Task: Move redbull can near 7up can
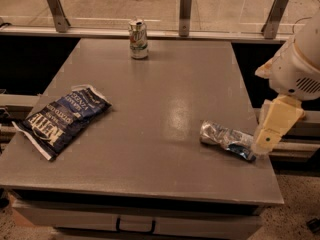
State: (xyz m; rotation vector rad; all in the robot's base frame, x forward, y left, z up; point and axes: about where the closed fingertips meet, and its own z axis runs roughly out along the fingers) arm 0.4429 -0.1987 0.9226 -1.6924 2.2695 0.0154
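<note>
The fingers of my gripper need to close on the middle of the redbull can (pixel 230 141), and the can's silver end will stick out beyond them.
The redbull can (pixel 227 140), silver with blue patches and dented, lies on its side near the right edge of the grey table (pixel 165 109). The 7up can (pixel 138 39), white and green with a silver top, stands upright at the table's far edge, left of middle. My gripper (pixel 266 140) hangs from the white arm at the right. Its cream tip is right beside the right end of the redbull can. It holds nothing that I can see.
A dark blue chip bag (pixel 62 119) lies flat on the left side of the table. A railing with metal posts (pixel 185 6) runs behind the far edge. The table's right edge is just under my arm.
</note>
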